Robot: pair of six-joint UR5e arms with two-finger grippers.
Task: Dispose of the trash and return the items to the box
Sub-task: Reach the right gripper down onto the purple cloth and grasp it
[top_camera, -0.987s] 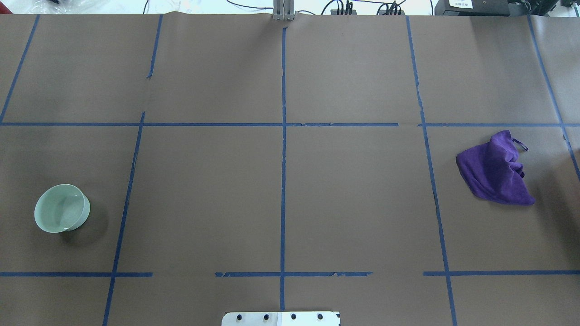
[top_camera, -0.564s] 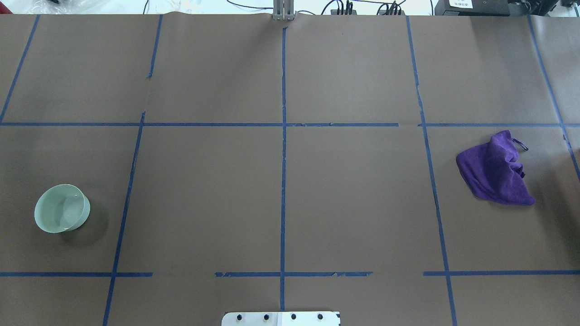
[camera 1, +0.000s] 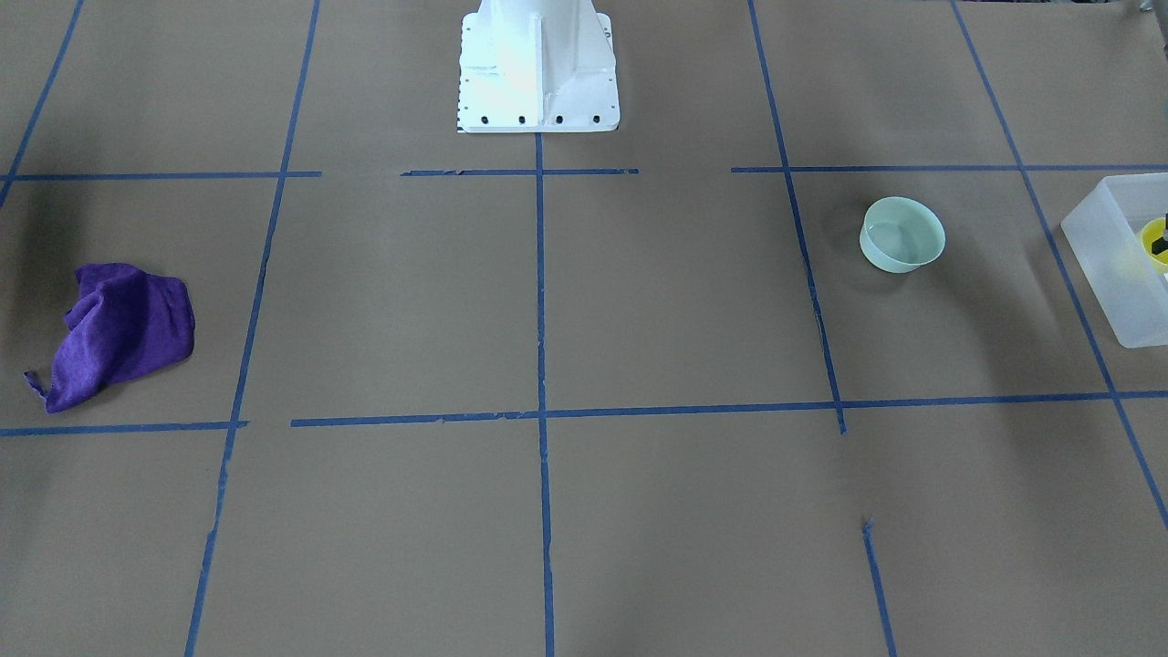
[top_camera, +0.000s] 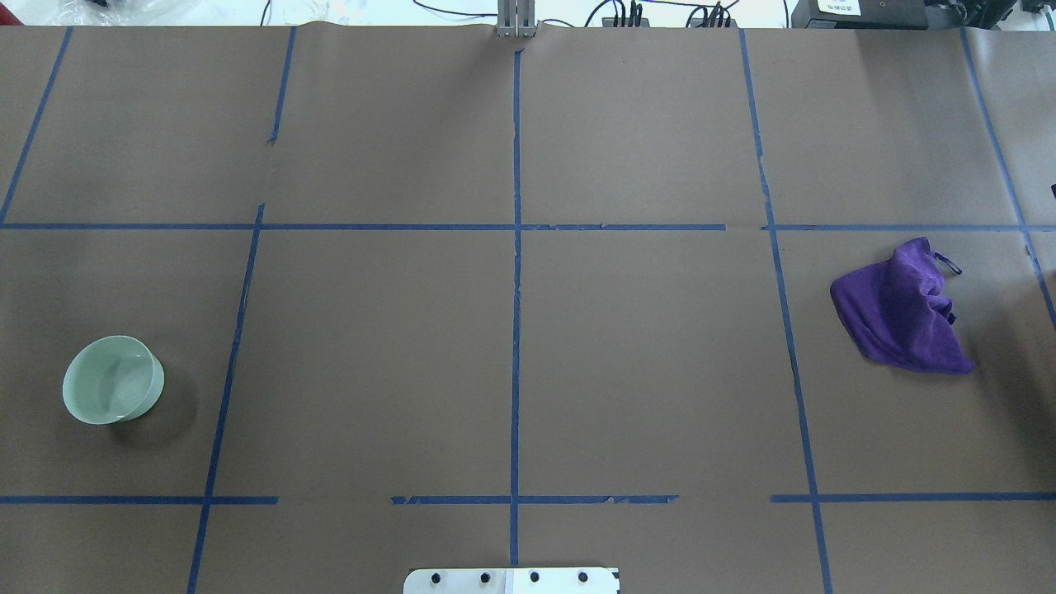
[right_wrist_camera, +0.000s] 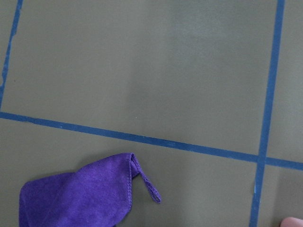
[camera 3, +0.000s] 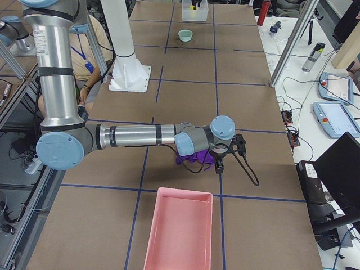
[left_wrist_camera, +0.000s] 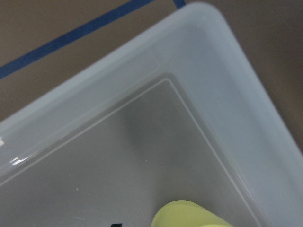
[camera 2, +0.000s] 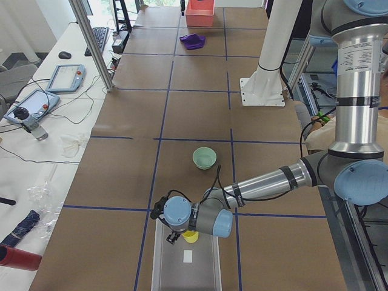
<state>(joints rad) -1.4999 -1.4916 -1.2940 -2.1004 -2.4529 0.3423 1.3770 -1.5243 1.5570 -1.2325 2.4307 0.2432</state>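
The robot's right gripper will close on the raised fold of the purple cloth (camera 1: 117, 303), in the half toward the robot's white base, away from the cloth's thin loose end.
The pale mint-green bowl (top_camera: 113, 379) stands upright and empty at the table's left; it also shows in the front view (camera 1: 902, 234). The frosted white box (camera 1: 1109, 274) sits beyond it at the table's left end. The yellow cup (camera 1: 1152, 251) is inside the box near one corner, and the left wrist view shows it over the box floor (left_wrist_camera: 189, 215). My left gripper (camera 2: 172, 237) hangs over the box beside the cup; I cannot tell if it is open or shut. My right gripper (camera 3: 219, 166) hovers beside the purple cloth; I cannot tell its state.
A crumpled purple cloth (top_camera: 899, 309) lies at the table's right. A pink tray (camera 3: 180, 230) sits at the right end beyond it. The robot's white base (camera 1: 537, 73) stands at the table's near middle edge. Blue tape lines mark out the brown table cover.
A small dark sliver has come into the overhead view at its right edge. The bowl and the purple cloth have not moved.
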